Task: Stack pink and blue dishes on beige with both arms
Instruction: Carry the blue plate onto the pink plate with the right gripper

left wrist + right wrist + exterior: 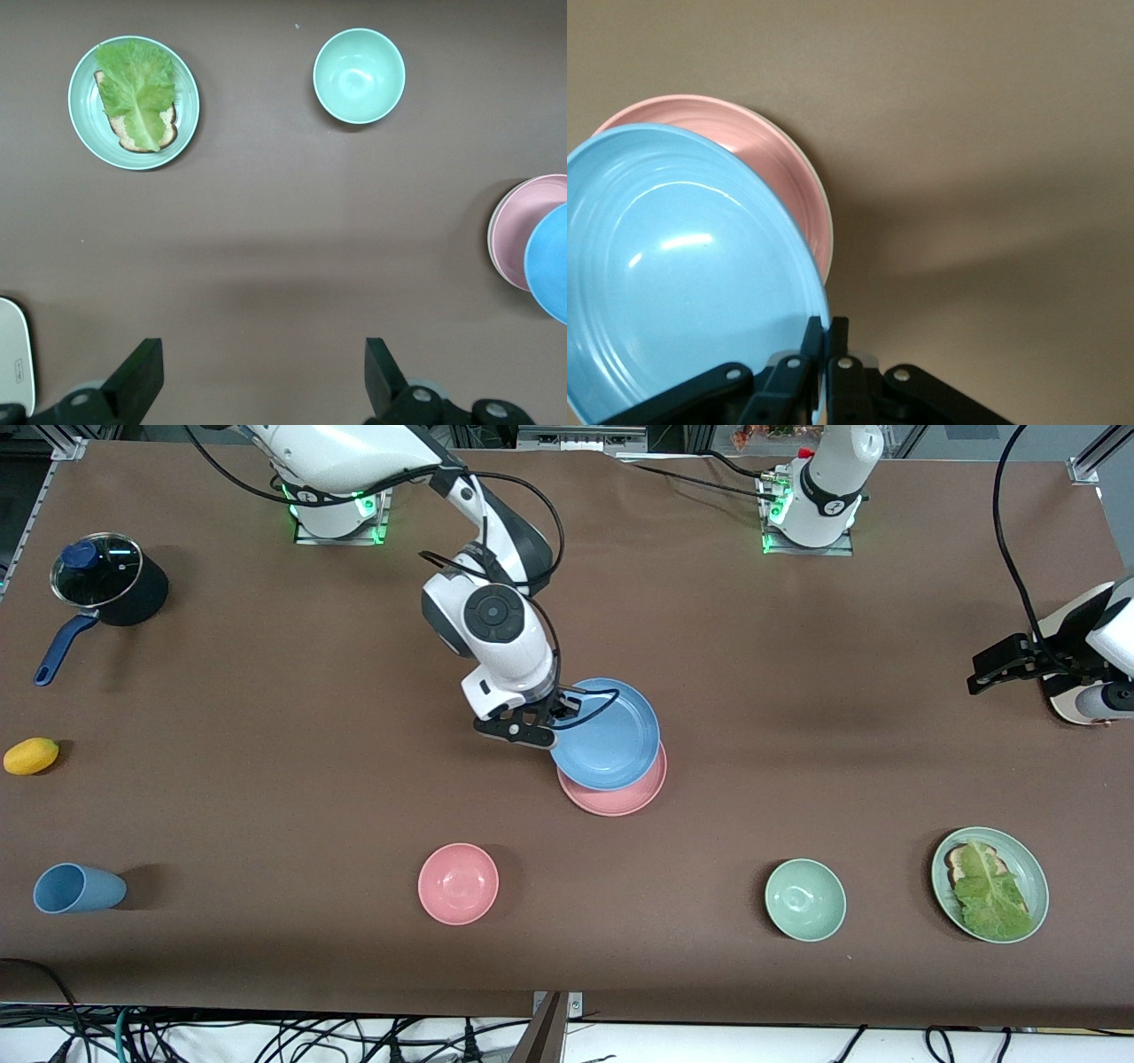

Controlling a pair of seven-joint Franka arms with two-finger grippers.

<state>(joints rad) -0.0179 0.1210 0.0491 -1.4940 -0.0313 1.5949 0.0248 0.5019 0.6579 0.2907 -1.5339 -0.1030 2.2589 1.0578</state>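
I need to let go of the blue plate with my right gripper flat on the pink plate [613, 761] [693, 235], centred over its middle.
My right gripper [563, 714] [830, 332] is shut on the rim of the blue plate [611, 735] [682, 283]. It holds the plate tilted over the pink plate [622, 797] [780, 168], shifted a little toward the robots' bases. The pink plate lies flat at the table's middle. A thin off-white rim under its edge is the beige plate [822, 199], otherwise hidden. My left gripper [997, 669] [257, 376] waits open over bare table at the left arm's end, holding nothing. The left wrist view catches the pink plate [518, 230] and blue plate [554, 266] at its edge.
Nearer the front camera stand a pink bowl [458, 883], a green bowl [804, 899] and a pale green lettuce plate [990, 884]. At the right arm's end are a blue cup [78, 888], a yellow fruit [31, 755] and a lidded pot [106, 584]. An off-white flat object [13, 354] lies under the left arm.
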